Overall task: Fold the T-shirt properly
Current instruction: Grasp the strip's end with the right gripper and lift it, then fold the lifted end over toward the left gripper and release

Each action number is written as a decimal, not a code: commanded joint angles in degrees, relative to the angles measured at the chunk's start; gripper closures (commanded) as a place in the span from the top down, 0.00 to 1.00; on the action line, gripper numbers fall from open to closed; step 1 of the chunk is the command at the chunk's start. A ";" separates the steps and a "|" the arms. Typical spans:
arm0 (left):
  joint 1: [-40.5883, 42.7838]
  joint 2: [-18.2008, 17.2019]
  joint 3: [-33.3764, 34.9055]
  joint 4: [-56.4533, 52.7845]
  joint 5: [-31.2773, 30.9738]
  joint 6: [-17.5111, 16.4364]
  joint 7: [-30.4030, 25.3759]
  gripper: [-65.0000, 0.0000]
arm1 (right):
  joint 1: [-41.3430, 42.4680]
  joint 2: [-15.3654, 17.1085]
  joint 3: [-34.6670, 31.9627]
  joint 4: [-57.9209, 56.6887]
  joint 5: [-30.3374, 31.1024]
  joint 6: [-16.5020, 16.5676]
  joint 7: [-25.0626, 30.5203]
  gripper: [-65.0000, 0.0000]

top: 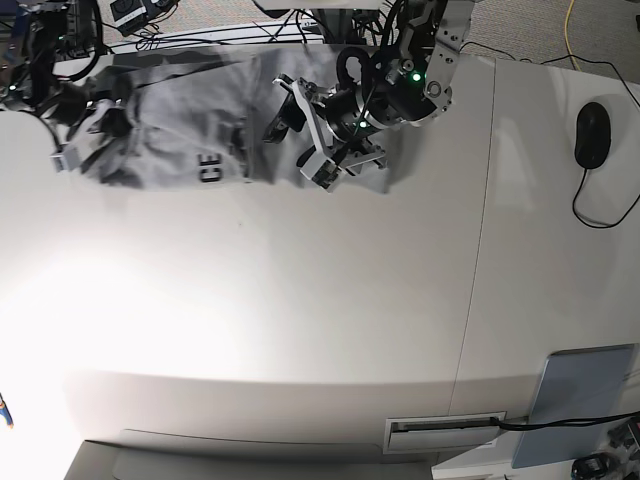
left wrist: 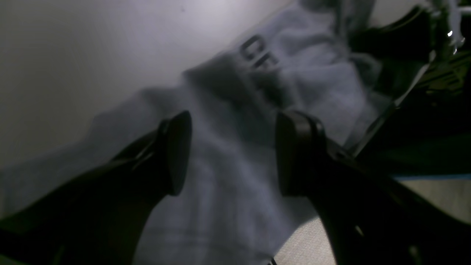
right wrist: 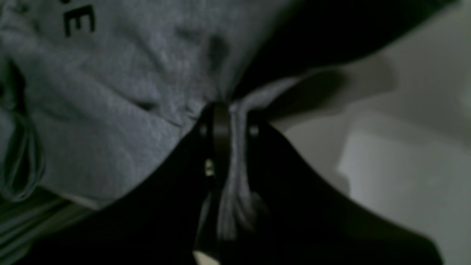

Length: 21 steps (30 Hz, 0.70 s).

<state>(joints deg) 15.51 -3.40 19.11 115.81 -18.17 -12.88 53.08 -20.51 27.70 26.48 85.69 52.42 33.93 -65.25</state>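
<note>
Next, my right gripper releases the end of the shirt on the grey cloth [top: 248,135], in the space between the black lettering and my left gripper.
The grey T-shirt [top: 170,130] lies crumpled along the table's far left edge, black lettering [top: 211,168] facing up. My left gripper [top: 300,140] hovers open over the shirt's right part. In the left wrist view the open gripper [left wrist: 235,154] has shirt cloth [left wrist: 228,206] between and below its two fingers, with the lettering [left wrist: 257,55] beyond. My right gripper [top: 75,145] is at the shirt's left end. In the right wrist view it [right wrist: 228,121] is shut on a pinched fold of the shirt [right wrist: 110,92].
The white table [top: 300,330] has a seam running down its right part. A black mouse [top: 592,135] with its cable lies at the far right. A grey pad [top: 580,405] sits at the front right corner. Cables run behind the table's far edge.
</note>
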 commanded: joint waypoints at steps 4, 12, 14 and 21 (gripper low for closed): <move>0.26 0.35 0.22 1.14 1.25 1.40 -0.79 0.57 | 0.68 6.10 7.13 0.59 -0.85 -0.48 0.68 0.00; 3.17 0.37 0.22 -0.55 5.66 1.42 -3.45 0.57 | 0.35 7.15 11.37 10.40 4.90 -0.50 -9.55 0.00; 3.87 0.35 0.22 -3.21 6.12 1.09 -5.70 0.57 | 0.35 4.35 11.34 16.52 5.01 -0.83 -11.80 0.00; 3.52 1.20 0.26 -16.24 6.19 -2.80 -12.61 0.57 | -2.51 -6.78 11.34 38.12 4.55 -2.05 -11.32 0.00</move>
<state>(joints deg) 19.14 -2.59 19.18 99.02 -11.66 -15.38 40.23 -23.11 20.14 37.30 123.17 55.88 31.88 -77.84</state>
